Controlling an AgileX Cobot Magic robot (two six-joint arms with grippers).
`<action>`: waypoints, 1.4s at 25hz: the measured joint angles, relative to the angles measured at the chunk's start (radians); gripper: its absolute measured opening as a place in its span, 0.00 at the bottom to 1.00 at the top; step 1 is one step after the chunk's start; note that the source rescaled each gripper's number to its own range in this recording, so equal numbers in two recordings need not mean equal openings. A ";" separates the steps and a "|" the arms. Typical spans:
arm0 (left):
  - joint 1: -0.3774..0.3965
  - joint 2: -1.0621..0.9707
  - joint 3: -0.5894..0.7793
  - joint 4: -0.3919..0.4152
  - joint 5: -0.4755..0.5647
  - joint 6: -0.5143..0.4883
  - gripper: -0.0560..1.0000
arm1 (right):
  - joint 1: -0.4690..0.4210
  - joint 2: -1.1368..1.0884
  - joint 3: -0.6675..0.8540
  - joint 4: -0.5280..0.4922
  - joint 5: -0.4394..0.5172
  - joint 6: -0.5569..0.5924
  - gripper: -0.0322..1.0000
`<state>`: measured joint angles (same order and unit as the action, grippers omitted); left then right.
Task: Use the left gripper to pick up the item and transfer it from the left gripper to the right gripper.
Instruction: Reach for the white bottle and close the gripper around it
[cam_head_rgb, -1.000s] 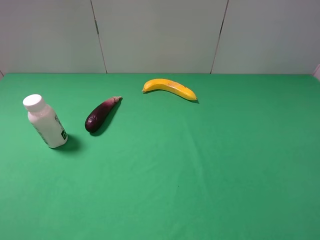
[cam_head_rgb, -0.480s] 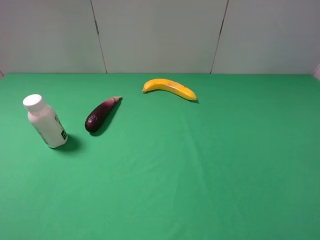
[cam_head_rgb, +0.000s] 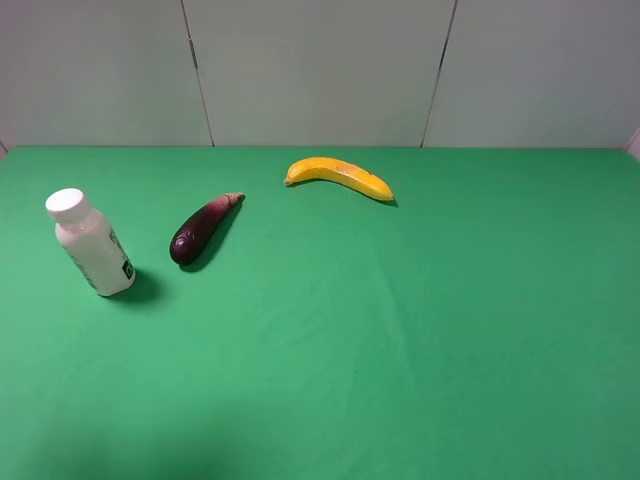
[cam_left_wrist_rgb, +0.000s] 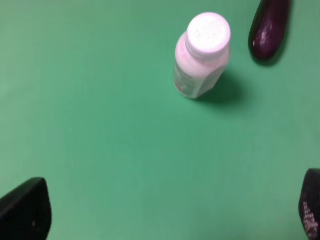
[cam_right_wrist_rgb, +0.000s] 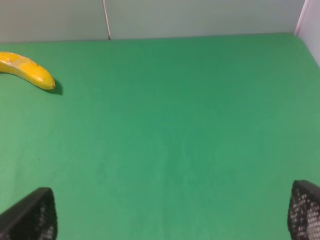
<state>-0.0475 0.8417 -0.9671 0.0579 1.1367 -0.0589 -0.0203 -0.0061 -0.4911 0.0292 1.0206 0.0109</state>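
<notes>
The upper body of the white bottle (cam_head_rgb: 87, 234) (cam_left_wrist_rgb: 201, 65), just below its screw cap and beside the purple eggplant, will be gripped by my left gripper.
The small white bottle (cam_head_rgb: 91, 243) with a white screw cap stands upright on the green cloth at the far left; the left wrist view shows it from above (cam_left_wrist_rgb: 202, 56). My left gripper (cam_left_wrist_rgb: 165, 212) is open and empty, well short of the bottle, with only its fingertips (cam_left_wrist_rgb: 25, 210) showing. My right gripper (cam_right_wrist_rgb: 172, 212) is open and empty over bare cloth, its fingertips (cam_right_wrist_rgb: 30, 216) at the frame corners. Neither arm shows in the high view.
A purple eggplant (cam_head_rgb: 203, 228) lies just right of the bottle and also shows in the left wrist view (cam_left_wrist_rgb: 269, 29). A yellow banana (cam_head_rgb: 338, 177) lies at the back middle and also shows in the right wrist view (cam_right_wrist_rgb: 27, 70). A grey wall (cam_head_rgb: 320, 70) bounds the back edge.
A faint shadow has spread over the cloth at the lower left of the high view. The bottle, eggplant and banana have not moved.
</notes>
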 joint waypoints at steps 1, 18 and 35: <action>0.000 0.038 -0.012 0.000 0.000 -0.004 1.00 | 0.000 0.000 0.000 0.000 0.000 0.000 1.00; 0.000 0.430 -0.068 -0.045 -0.079 -0.097 1.00 | 0.000 0.000 0.000 0.000 0.000 0.000 1.00; -0.091 0.670 -0.070 -0.013 -0.220 -0.189 1.00 | 0.000 0.000 0.000 0.000 0.000 0.000 1.00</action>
<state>-0.1389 1.5115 -1.0371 0.0451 0.9163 -0.2481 -0.0203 -0.0061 -0.4911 0.0292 1.0206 0.0109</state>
